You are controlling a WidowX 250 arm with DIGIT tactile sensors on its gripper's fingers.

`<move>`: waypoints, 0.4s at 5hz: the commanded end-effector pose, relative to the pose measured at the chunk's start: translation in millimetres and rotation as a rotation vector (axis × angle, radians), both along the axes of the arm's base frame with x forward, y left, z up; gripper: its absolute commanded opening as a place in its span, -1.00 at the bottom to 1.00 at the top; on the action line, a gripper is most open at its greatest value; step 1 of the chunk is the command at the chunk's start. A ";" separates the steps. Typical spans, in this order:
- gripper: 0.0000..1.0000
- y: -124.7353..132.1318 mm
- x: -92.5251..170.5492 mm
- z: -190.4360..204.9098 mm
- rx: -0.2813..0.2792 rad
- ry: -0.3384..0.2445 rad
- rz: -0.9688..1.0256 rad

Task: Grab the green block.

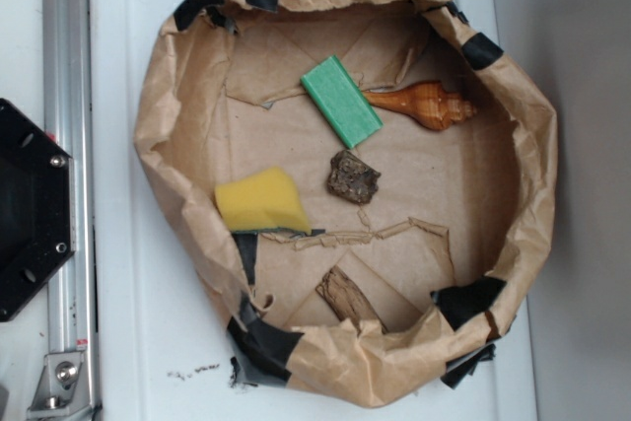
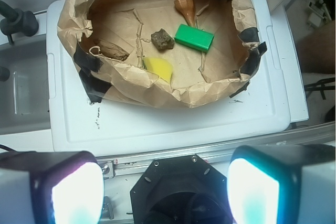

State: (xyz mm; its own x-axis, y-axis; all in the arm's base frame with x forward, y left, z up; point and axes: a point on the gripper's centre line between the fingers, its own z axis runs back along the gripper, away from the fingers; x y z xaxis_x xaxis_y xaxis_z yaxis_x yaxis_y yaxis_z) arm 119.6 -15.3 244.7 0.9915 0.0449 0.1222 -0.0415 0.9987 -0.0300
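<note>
My gripper should close on the middle of the green block (image 1: 340, 101) (image 2: 193, 38), between the rock-side end and the other end, with its fingers on the block's long sides.
The green block (image 1: 341, 101) is a flat mint-green bar lying tilted on the floor of a brown paper bowl (image 1: 158, 125), in its upper middle, touching the orange shell. It also shows in the wrist view (image 2: 194, 38). My gripper (image 2: 165, 192) shows only in the wrist view, at the bottom edge. Its jaws stand wide apart and hold nothing. It hangs high above the black robot base, well outside the bowl and far from the block. The gripper is out of the exterior view.
In the bowl lie a yellow sponge (image 1: 261, 201), a brown rock (image 1: 353, 176), an orange shell (image 1: 422, 104) and a wood piece (image 1: 345, 295). The bowl sits on a white lid (image 1: 128, 322). The black robot base (image 1: 30, 209) and a metal rail (image 1: 67, 145) stand left.
</note>
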 end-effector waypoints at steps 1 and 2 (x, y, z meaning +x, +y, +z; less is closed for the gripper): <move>1.00 0.0 0.0 0.0 0.000 0.000 0.000; 1.00 15.2 34.4 -13.8 0.028 0.007 -0.080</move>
